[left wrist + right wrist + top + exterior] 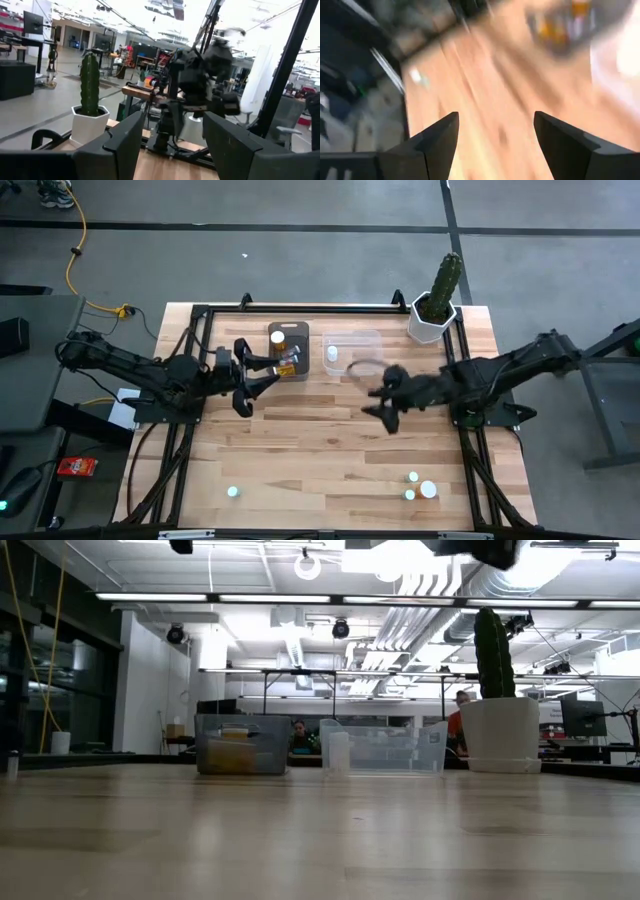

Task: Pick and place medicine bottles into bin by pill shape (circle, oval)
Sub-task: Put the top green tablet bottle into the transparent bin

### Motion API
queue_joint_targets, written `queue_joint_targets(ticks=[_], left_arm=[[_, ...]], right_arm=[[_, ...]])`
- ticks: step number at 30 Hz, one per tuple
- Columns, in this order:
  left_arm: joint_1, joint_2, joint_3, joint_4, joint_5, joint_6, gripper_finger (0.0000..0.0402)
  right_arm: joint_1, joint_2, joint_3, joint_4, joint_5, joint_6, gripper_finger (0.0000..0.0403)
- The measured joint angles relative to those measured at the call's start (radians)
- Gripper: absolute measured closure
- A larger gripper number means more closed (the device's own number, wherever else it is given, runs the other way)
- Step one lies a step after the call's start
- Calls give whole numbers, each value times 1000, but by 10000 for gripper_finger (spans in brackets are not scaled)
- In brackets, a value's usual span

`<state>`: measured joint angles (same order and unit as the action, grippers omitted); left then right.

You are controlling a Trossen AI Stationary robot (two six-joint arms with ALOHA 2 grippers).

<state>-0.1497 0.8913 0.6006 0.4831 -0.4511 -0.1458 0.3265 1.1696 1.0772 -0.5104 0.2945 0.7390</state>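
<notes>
I will next use my right gripper to grab the white cap (pixel 412 477) of the loose pale bottle beside the loose amber bottle, the one nearer the clear bin.
A dark bin (pixel 290 330) holds an amber bottle (pixel 288 366) and a white-capped bottle (pixel 278 337). A clear bin (pixel 360 340) beside it holds a pale bottle (pixel 331 355). My left gripper (pixel 262 377) is open and empty just left of the dark bin; the left wrist view (pixel 172 120) shows nothing between its fingers. My right gripper (pixel 377 402) is open and empty above the table's middle, near the clear bin's near side; the right wrist view (pixel 495 120) shows the blurred tabletop and dark bin. Loose bottles stand near the front edge: one at the left (pixel 232 491), three at the right (pixel 420 486).
A white pot with a green cactus (pixel 437 305) stands at the far right corner, right of the clear bin. The low view shows the dark bin (pixel 242 745), the clear bin (pixel 385 747) and the cactus pot (pixel 500 730) in a row at the far side. Bare wood lies between bins and loose bottles.
</notes>
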Motion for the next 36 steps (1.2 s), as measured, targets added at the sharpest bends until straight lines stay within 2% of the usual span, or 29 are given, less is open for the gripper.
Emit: queue_joint_targets(ticks=[4,7,11,17,27,36], left_arm=[[0,0,0,-23,0,-11,206],[0,0,0,-27,0,-11,206],[0,0,0,-24,0,-12,206],[0,0,0,-24,0,-34,206],[0,0,0,-24,0,-34,206],[0,0,0,-23,-1,-34,206]], right_arm=[[109,124,116,-341,-68,247,151],[192,203,140,-464,-141,454,151],[292,293,132,-522,-241,705,151],[380,414,131,-520,-290,952,151],[394,548,131,-525,-422,1036,151],[394,564,130,-536,-456,1034,151]])
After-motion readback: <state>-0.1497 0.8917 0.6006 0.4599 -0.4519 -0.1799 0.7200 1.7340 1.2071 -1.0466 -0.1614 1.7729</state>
